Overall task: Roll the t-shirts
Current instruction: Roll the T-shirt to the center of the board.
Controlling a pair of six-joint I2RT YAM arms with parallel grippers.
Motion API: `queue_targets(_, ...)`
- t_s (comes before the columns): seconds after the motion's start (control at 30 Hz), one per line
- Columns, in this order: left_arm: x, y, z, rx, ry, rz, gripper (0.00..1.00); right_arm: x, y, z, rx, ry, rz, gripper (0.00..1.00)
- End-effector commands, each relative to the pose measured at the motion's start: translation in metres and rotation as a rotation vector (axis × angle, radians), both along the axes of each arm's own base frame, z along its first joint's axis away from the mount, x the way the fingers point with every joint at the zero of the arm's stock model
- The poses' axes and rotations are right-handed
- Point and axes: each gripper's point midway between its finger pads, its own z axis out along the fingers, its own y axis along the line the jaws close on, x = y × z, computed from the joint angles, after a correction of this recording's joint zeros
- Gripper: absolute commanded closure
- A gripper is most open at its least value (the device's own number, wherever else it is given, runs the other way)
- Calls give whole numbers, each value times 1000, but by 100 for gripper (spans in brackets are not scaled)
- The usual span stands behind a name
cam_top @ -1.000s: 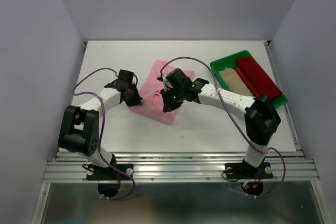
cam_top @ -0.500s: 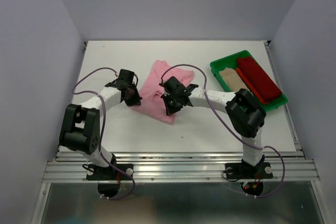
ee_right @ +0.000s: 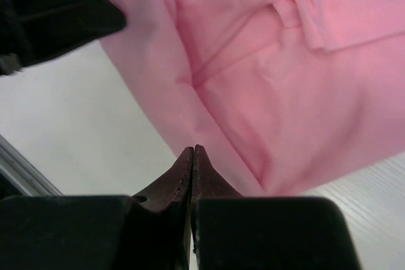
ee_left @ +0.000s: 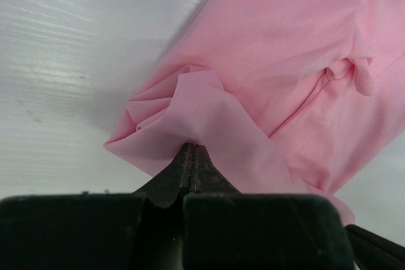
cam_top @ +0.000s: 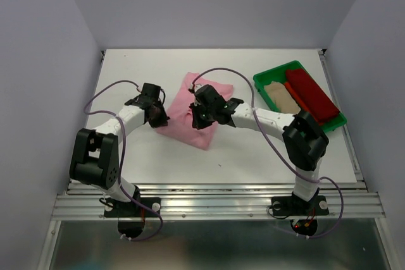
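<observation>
The pink t-shirt's folded edge is far from the table's near edge, so next I pinch the fold's middle point(cam_top: 180, 135) with my right gripper and pull the t-shirt nearer before rolling on.
The light pink t-shirt point(cam_top: 180, 109) lies crumpled in the middle of the white table. My left gripper point(cam_top: 155, 116) is at its left edge, shut on a raised fold of the pink cloth point(ee_left: 209, 102); its closed tips point(ee_left: 192, 148) pinch the fold. My right gripper point(cam_top: 200, 118) is over the shirt's middle, jaws shut with no cloth between them; its tips point(ee_right: 192, 150) sit at the edge of the pink shirt point(ee_right: 304, 93). The dark red t-shirt point(cam_top: 311, 93) and the beige one point(cam_top: 281, 96) lie in the tray.
A green plastic tray point(cam_top: 275, 71) stands at the back right of the table. The left gripper's black body point(ee_right: 57, 11) shows at the top left of the right wrist view, close to my right gripper. Grey walls enclose the table.
My right gripper has shifted slightly left and back over the pink shirt, and its arm has swung. My left gripper has stayed in place on the fold.
</observation>
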Motion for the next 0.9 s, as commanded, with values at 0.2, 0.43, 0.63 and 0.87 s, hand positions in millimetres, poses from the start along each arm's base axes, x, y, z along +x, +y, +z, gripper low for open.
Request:
queue_targets(0.2,-1,18,-6,20,10,61,100,10,64,24,201,15,41,99)
queue_targets(0.43,-3,18,-13,22,26,62,100,31,66,-28,107,9,-24,99)
queue_targets(0.63,-8,24,-19,35,46,74,100,33,53,-57,31,4,-37,99)
queue_targets(0.87,-3,22,-2,14,11,73,100,23,53,8,124,-91,15,99)
